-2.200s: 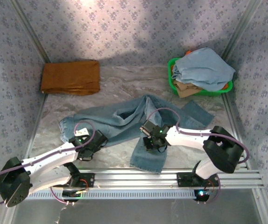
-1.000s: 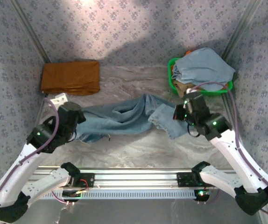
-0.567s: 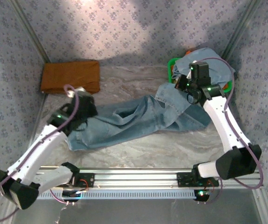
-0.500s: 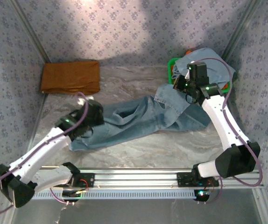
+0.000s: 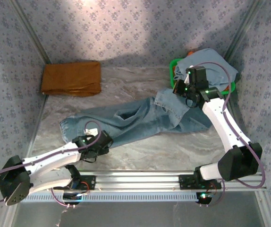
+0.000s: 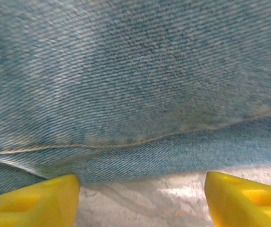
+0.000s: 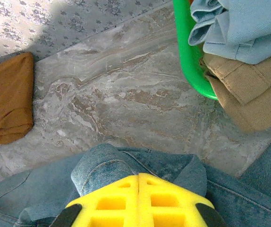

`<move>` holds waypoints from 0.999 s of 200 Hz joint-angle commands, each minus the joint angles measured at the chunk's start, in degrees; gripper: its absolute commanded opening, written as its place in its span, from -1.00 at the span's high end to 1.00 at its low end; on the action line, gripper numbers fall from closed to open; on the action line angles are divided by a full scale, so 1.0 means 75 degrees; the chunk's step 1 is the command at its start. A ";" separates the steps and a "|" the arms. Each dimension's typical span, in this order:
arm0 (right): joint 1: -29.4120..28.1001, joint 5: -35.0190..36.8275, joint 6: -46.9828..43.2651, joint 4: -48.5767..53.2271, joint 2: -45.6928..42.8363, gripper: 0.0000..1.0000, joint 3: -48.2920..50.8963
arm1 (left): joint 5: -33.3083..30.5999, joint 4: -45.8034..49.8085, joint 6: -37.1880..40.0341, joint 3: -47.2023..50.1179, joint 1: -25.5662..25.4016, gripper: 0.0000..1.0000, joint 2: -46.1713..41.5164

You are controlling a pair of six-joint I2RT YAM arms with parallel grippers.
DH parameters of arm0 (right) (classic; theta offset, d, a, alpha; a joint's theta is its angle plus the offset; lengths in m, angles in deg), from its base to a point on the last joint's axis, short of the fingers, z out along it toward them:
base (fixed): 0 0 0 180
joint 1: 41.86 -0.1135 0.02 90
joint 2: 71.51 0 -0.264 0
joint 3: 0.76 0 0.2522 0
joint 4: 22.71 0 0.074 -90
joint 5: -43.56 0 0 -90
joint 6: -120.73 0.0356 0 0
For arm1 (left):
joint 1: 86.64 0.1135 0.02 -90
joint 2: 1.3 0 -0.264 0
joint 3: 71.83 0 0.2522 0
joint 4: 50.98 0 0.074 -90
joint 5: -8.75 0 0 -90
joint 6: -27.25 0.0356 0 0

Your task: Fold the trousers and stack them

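My right gripper has the folded end of the trousers. It will put that end down against the near corner of the green basket (image 5: pixel 167 93) (image 7: pixel 176 97).
The trousers (image 5: pixel 126 120), mid-blue jeans, lie stretched across the marble table (image 5: pixel 140 151) from the left side to the right. My right gripper (image 5: pixel 179 89) is shut on a folded end of the trousers (image 7: pixel 107 165) and holds it up beside the green basket; its yellow fingers (image 7: pixel 116 201) press together over the denim. At the near edge of the jeans my left gripper (image 5: pixel 103 143) hovers open. Its gap (image 6: pixel 142 203) has bare table in it, and the denim (image 6: pixel 135 80) lies just beyond the fingertips (image 6: pixel 36 198).
A folded orange-brown garment (image 5: pixel 71 78) lies at the back left, also in the right wrist view (image 7: pixel 5 99). The green basket (image 5: pixel 172 71) at the back right holds a pale grey-blue garment (image 5: pixel 206 68) and a tan one (image 7: pixel 239 90). Patterned walls enclose the table.
My left gripper opened, let go of the jeans' left end and drew back to the near edge; that end now lies spread flat. The right gripper stays shut on the raised end.
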 commanded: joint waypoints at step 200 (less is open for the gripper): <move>0.0172 0.0000 -0.0027 0.0398 -0.1828 1.00 0.0257 | -0.1892 0.1954 0.1441 -0.2412 0.0898 1.00 -0.2040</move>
